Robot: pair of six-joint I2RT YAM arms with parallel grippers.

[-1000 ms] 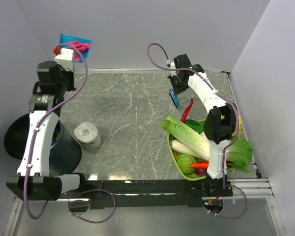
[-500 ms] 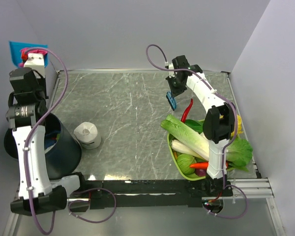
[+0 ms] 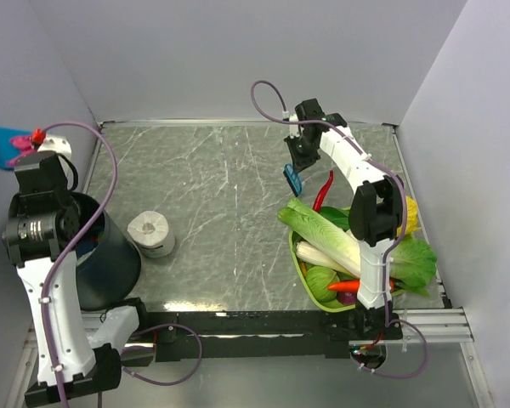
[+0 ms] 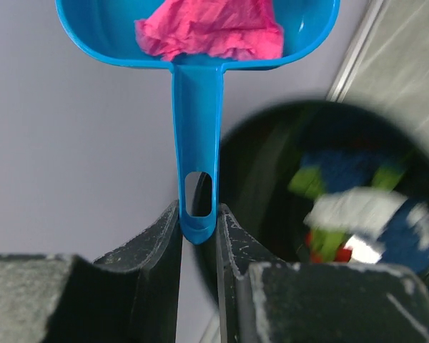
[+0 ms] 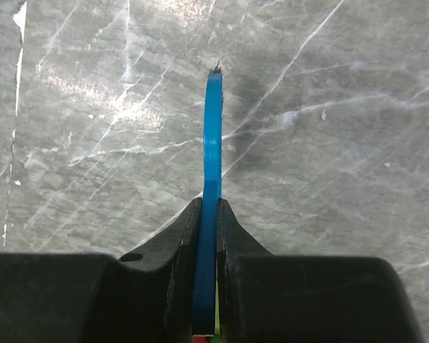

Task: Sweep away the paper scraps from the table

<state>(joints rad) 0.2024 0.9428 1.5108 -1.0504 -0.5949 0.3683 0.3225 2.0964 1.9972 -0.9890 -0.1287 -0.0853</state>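
Note:
Next, my left gripper lets go of the blue dustpan on the bare marble [image 3: 220,181] between the tissue roll and the brush.
My left gripper [image 4: 198,223] is shut on the handle of a blue dustpan [image 4: 197,114], held up by the left wall [image 3: 2,144]. A magenta paper scrap [image 4: 211,30] lies in its pan. Below it a black bin [image 3: 102,255] holds several paper scraps [image 4: 357,214], green, white, blue and red. My right gripper [image 5: 209,214] is shut on a thin blue brush [image 5: 212,143], held just above the grey marble table [image 3: 229,204] at the back right [image 3: 293,178]. No scraps show on the tabletop.
A white tissue roll [image 3: 150,232] stands on the table beside the bin. A green basket [image 3: 299,255] of vegetables sits at the right, with a long red chilli [image 3: 324,191] at its far side. White walls enclose the table.
My left arm has swung the dustpan with the magenta scrap from the back left corner leftward and nearer, to above the bin. My right gripper has shifted the brush slightly left.

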